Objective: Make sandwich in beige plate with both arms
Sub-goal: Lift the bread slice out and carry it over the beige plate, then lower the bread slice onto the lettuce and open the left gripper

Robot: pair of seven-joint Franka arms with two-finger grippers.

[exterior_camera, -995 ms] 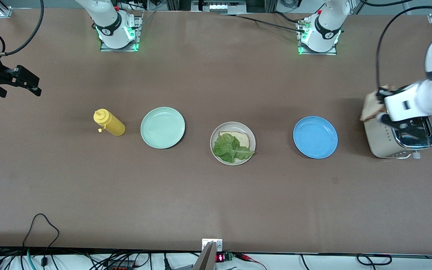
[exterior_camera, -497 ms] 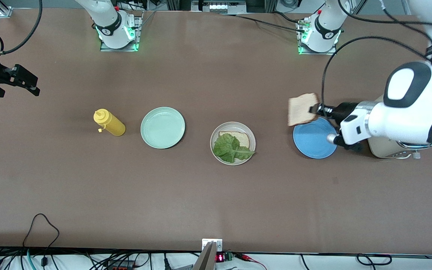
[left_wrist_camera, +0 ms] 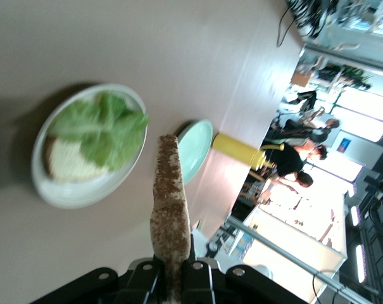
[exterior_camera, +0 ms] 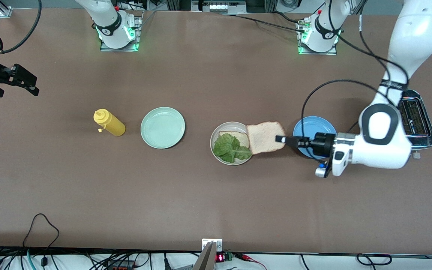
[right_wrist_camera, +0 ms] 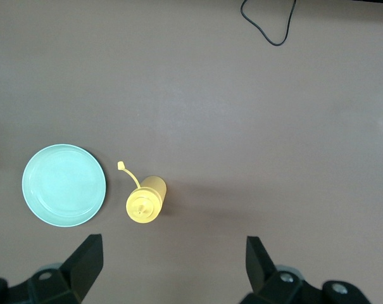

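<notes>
I need to release the second bread slice, now held over the plate's rim, from my left gripper on top of the green lettuce leaf (exterior_camera: 234, 141) (left_wrist_camera: 97, 144), so that the sandwich is closed.
The beige plate (exterior_camera: 218, 158) (left_wrist_camera: 83, 190) stands mid-table. On it lies a bread slice (exterior_camera: 240, 137) (left_wrist_camera: 68, 161) with a green lettuce leaf (exterior_camera: 231, 148) (left_wrist_camera: 102, 126) on top. My left gripper (exterior_camera: 280, 139) (left_wrist_camera: 174, 278) is shut on a second bread slice (exterior_camera: 264, 137) (left_wrist_camera: 169, 196). It holds the slice by one edge, over the plate's rim on the side toward the left arm's end. My right gripper (exterior_camera: 35, 85) (right_wrist_camera: 175, 253) waits open and empty in the air at the right arm's end of the table.
A blue plate (exterior_camera: 313, 127) lies under the left wrist, and a silver toaster (exterior_camera: 418, 120) stands at the left arm's end. A mint-green plate (exterior_camera: 162, 127) (right_wrist_camera: 63, 185) and a yellow squeeze bottle (exterior_camera: 109, 123) (right_wrist_camera: 145, 201) stand toward the right arm's end.
The left arm has carried the bread slice from the toaster, over the blue plate, to the beige plate's edge. The right arm has stayed put.
</notes>
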